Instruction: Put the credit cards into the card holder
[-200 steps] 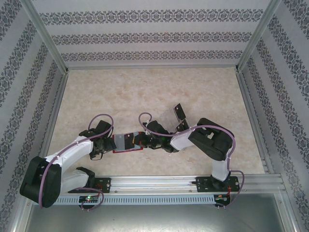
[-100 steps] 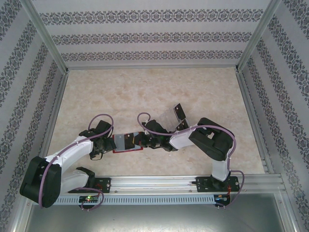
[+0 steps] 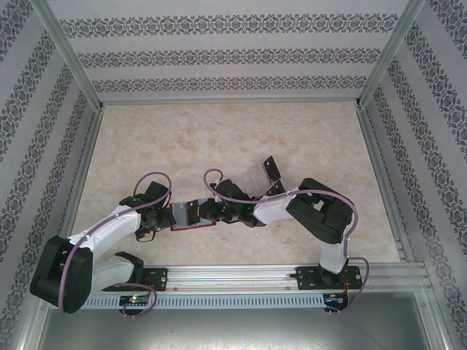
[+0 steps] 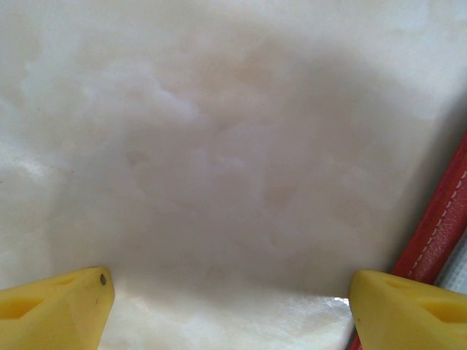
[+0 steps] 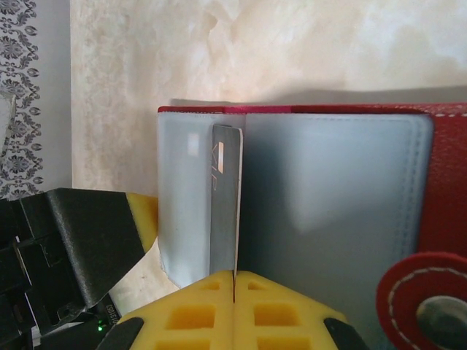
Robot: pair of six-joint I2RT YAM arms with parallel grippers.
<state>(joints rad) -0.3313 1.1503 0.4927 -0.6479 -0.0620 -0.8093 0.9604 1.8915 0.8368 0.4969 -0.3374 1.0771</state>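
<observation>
My right gripper will let go of the thin dark credit card in the card holder's grey pocket (image 3: 184, 215) (image 5: 202, 208) beside my left gripper.
The card holder (image 3: 188, 216) lies open on the table between the two grippers, red outside (image 5: 446, 175) with grey pockets (image 5: 328, 211) and a snap tab (image 5: 427, 302). My right gripper (image 5: 234, 275) is shut on a thin dark credit card (image 5: 227, 204), held on edge over the grey pockets near the holder's left end. In the top view the right gripper (image 3: 207, 211) sits over the holder. My left gripper (image 4: 230, 306) is open, low over bare table, with its right finger (image 4: 408, 310) against the holder's red edge (image 4: 439, 226). Two more credit cards (image 3: 271, 169) (image 3: 276, 191) lie behind the right arm.
A clear plastic tray (image 3: 255, 179) sits by the loose cards. Metal frame rails (image 3: 379, 175) and patterned walls close in the table on three sides. Both arms crowd the near middle; the far half of the marble table (image 3: 219, 138) is open surface.
My right gripper has crept a little to the left over the card holder, carrying the card with it. The left gripper and the holder have not moved.
</observation>
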